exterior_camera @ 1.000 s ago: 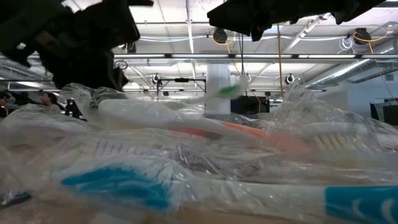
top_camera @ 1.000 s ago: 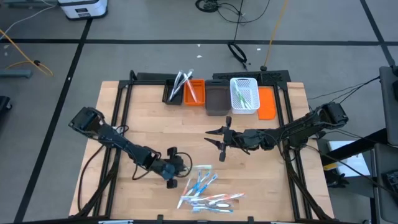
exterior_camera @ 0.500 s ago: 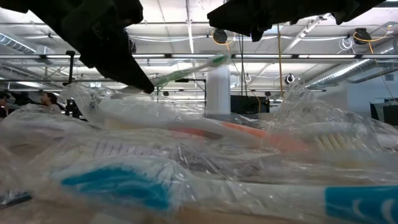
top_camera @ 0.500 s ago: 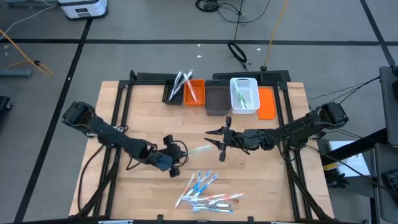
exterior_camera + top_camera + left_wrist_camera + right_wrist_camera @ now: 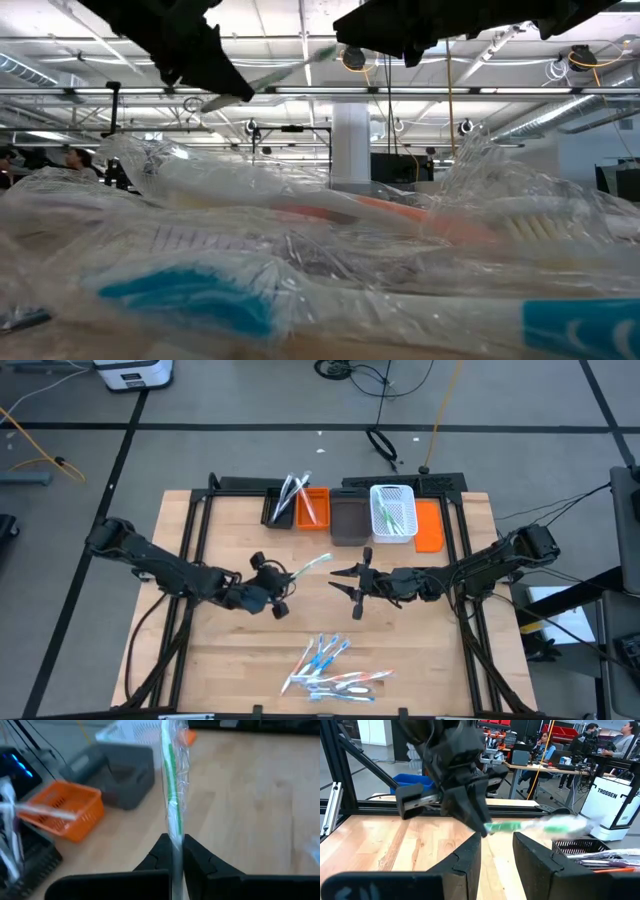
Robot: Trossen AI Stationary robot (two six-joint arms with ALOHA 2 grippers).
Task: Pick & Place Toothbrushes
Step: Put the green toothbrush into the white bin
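Observation:
The robot's left gripper needs to release the green toothbrush, now lifted above the table's middle, only after the open fingers of the robot's right gripper (image 5: 331, 587) have closed on it.
A green toothbrush (image 5: 312, 565) in a clear wrapper is lifted above the middle of the table, and my left gripper (image 5: 283, 576) is shut on it. My right gripper (image 5: 350, 586) hovers open just to its right, with nothing between its fingers. More wrapped toothbrushes (image 5: 326, 666), blue, white and red, lie in a loose pile on the table near the front edge. The low view looks through that pile (image 5: 300, 260), with my left gripper (image 5: 200, 60) and the green toothbrush (image 5: 275, 75) high above it. My left gripper pinches the wrapped green toothbrush between its two fingers at one end (image 5: 173, 834). The fingers come slanting from the table's near left and lie along the toothbrush. It sticks out ahead of them toward the far right, lifted clear of the table.
Along the far edge stand a black bin (image 5: 278, 507) holding white toothbrushes, an orange bin (image 5: 313, 509) (image 5: 430, 525), a dark grey bin (image 5: 348, 520) and a white basket (image 5: 392, 510) with green ones, with a flat orange cloth beside it. Bare wood lies between the bins and the arms.
My left gripper has risen from beside the pile and gone toward the table's far edge, tipping up nearer to level. It stays shut on the green toothbrush, which is now lifted clear and points toward the far right.

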